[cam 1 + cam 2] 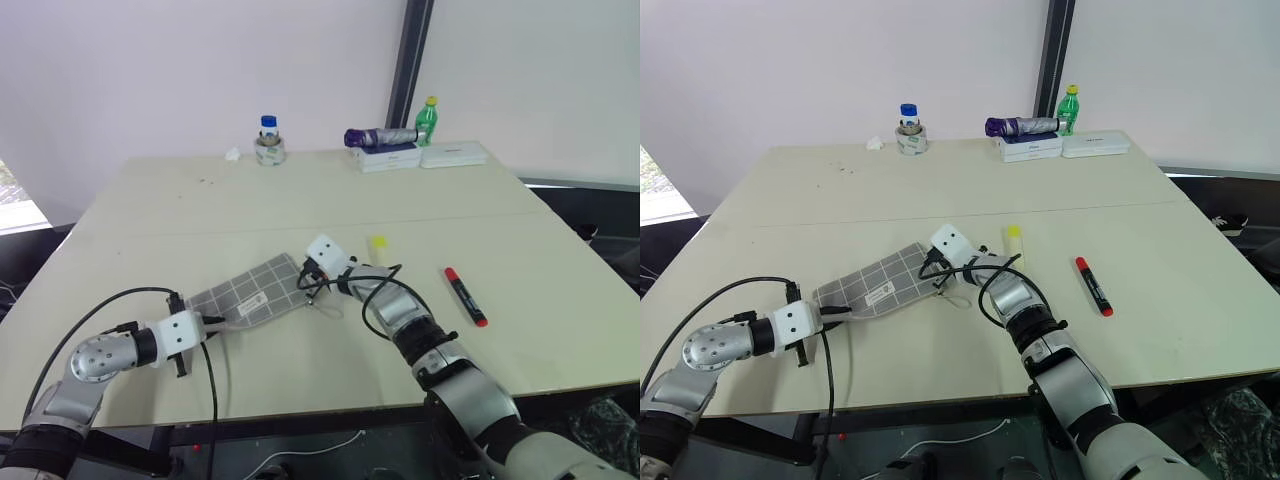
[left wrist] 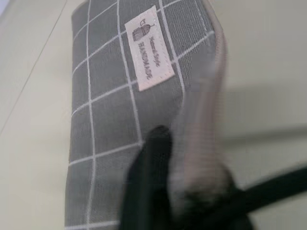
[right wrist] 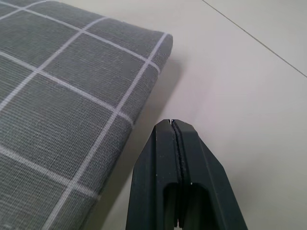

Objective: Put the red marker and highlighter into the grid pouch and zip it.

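The shut right gripper by the flat grid pouch's end should open and take the zipper pull (image 1: 312, 301) as my left gripper tips the pouch up.
The grid pouch (image 1: 250, 290) lies flat on the table, slanted, with its white label (image 2: 148, 48) facing up. My left gripper (image 1: 215, 322) is shut on the pouch's near left end, one black finger (image 2: 153, 143) resting on the fabric beside the zipper edge. My right gripper (image 1: 303, 283) is shut at the pouch's far right corner, fingertips (image 3: 171, 129) pressed together just off the fabric with nothing visible between them. The pale pull cord (image 1: 958, 300) loops on the table below it. The highlighter (image 1: 1014, 243) lies just behind my right wrist. The red marker (image 1: 465, 296) lies further right.
At the table's far edge stand a blue-capped jar on a tape roll (image 1: 269, 140), a green bottle (image 1: 427, 120), and a purple folded umbrella (image 1: 380, 137) on white boxes (image 1: 455, 155). A black cable (image 1: 212, 385) hangs from my left arm over the front edge.
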Action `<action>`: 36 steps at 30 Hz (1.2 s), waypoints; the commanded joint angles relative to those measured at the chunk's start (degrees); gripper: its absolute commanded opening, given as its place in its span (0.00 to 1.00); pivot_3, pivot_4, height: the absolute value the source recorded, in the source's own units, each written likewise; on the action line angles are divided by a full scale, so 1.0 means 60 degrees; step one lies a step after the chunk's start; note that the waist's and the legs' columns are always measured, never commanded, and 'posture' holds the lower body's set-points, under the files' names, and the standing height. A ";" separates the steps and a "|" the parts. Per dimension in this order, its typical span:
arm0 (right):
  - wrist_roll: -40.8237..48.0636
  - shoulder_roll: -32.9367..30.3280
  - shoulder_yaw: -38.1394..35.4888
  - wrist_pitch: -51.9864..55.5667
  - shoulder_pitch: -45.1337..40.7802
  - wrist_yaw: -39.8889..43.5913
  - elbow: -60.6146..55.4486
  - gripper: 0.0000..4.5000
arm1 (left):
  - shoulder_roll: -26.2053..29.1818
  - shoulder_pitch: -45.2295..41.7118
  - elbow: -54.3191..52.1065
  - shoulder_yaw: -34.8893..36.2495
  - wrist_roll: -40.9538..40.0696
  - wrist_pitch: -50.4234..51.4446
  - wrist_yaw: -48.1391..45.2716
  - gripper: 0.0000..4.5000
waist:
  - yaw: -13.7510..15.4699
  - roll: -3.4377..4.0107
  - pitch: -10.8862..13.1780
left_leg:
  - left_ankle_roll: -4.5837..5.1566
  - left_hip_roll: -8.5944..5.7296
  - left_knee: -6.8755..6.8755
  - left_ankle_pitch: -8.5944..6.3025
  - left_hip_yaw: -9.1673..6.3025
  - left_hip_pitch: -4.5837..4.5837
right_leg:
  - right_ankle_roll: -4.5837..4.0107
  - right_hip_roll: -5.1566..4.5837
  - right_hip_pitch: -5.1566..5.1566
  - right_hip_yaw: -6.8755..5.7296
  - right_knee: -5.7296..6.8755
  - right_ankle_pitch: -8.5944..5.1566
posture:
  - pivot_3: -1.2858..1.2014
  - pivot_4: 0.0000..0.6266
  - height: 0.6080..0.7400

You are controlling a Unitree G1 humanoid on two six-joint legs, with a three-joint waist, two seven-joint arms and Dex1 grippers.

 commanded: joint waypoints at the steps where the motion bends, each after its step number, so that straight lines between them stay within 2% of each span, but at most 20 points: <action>1: -0.0064 0.0106 -0.0005 -0.0121 -0.0028 0.0038 -0.0284 0.00 | -0.0009 0.0146 -0.0374 0.0241 -0.0340 0.0071 -0.0001 0.00 | 0.0003 0.0000 0.0000 | 0.0000 0.0000 0.0000 0.0000 0.0000 0.0000 | 0.0000 0.0000 0.0000 0.0000 0.0000 0.0000 | 0.52 0.24 1.00; 5: -0.0055 0.0043 -0.0174 -0.0203 -0.0100 -0.0120 -0.0342 0.00 | -0.0213 0.0284 -0.0856 0.0592 -0.0908 0.0793 0.0267 0.00 | 0.0002 0.0001 0.0001 | 0.0000 0.0001 0.0000 0.0000 -0.0001 0.0000 | 0.0000 0.0000 -0.0001 0.0002 0.0001 0.0000 | 0.52 0.24 1.00; 8: 0.0077 -0.0238 -0.0624 -0.0298 -0.0344 -0.0468 -0.0623 0.00 | -0.0595 0.0278 -0.1561 0.0978 -0.1594 0.2067 0.0688 0.00 | 0.0025 0.0001 0.0001 | 0.0000 0.0002 0.0001 0.0000 -0.0002 0.0000 | 0.0000 0.0000 0.0000 0.0002 0.0000 0.0000 | 0.52 0.24 1.00; 12: 0.0332 -0.0950 -0.1291 -0.0015 -0.0336 -0.0573 -0.1893 0.00 | -0.1272 0.0242 -0.3281 0.1385 -0.2864 0.4190 0.1378 0.00 | 0.0047 0.0000 0.0002 | -0.0001 0.0007 0.0010 0.0001 -0.0010 -0.0009 | 0.0001 -0.0004 0.0002 0.0002 0.0000 0.0000 | 0.52 0.24 1.00; 15: 0.0631 -0.1578 -0.1619 0.0592 0.0066 -0.0100 -0.3307 0.00 | -0.1795 0.0252 -0.4317 0.1487 -0.3395 0.5375 0.2003 0.00 | 0.0024 0.0000 0.0002 | 0.0000 0.0006 0.0009 0.0001 -0.0008 -0.0013 | 0.0001 -0.0004 0.0001 0.0002 0.0000 0.0000 | 0.52 0.24 1.00; 18: 0.1190 -0.2390 -0.1688 0.1481 0.0927 0.1050 -0.5174 0.20 | -0.2352 0.0288 -0.4966 0.1363 -0.3610 0.6108 0.2537 0.00 | 0.0024 -0.0003 0.0000 | 0.0000 0.0003 0.0007 0.0001 -0.0005 -0.0012 | 0.0001 0.0000 0.0001 0.0002 -0.0002 -0.0001 | 0.52 0.24 1.00; 23: 0.1793 -0.3131 -0.1735 0.2438 0.1917 0.1875 -0.7258 0.76 | -0.2833 0.0322 -0.5412 0.1107 -0.3538 0.6575 0.2797 0.00 | 0.0012 -0.0002 0.0001 | 0.0002 0.0003 0.0014 0.0001 0.0004 -0.0011 | 0.0000 0.0001 0.0005 0.0003 -0.0002 0.0000 | 0.52 0.24 1.00; 29: 0.2075 -0.3264 -0.1722 0.3038 0.2216 0.1930 -0.8000 0.76 | -0.3055 0.0280 -0.5466 0.0785 -0.3364 0.6617 0.2693 0.00 | 0.0045 -0.0002 0.0001 | 0.0002 0.0004 0.0020 0.0001 0.0001 -0.0011 | -0.0001 0.0001 0.0013 0.0002 -0.0005 -0.0001 | 0.52 0.24 1.00; 36: 0.2045 -0.2655 -0.1819 0.3152 0.1694 0.1060 -0.7155 0.76 | -0.3046 0.0271 -0.5466 0.0648 -0.3388 0.6619 0.2574 0.00 | 0.0073 -0.0002 0.0001 | 0.0002 0.0004 0.0026 0.0001 0.0000 -0.0011 | -0.0002 -0.0002 0.0017 0.0002 -0.0009 -0.0001 | 0.52 0.24 1.00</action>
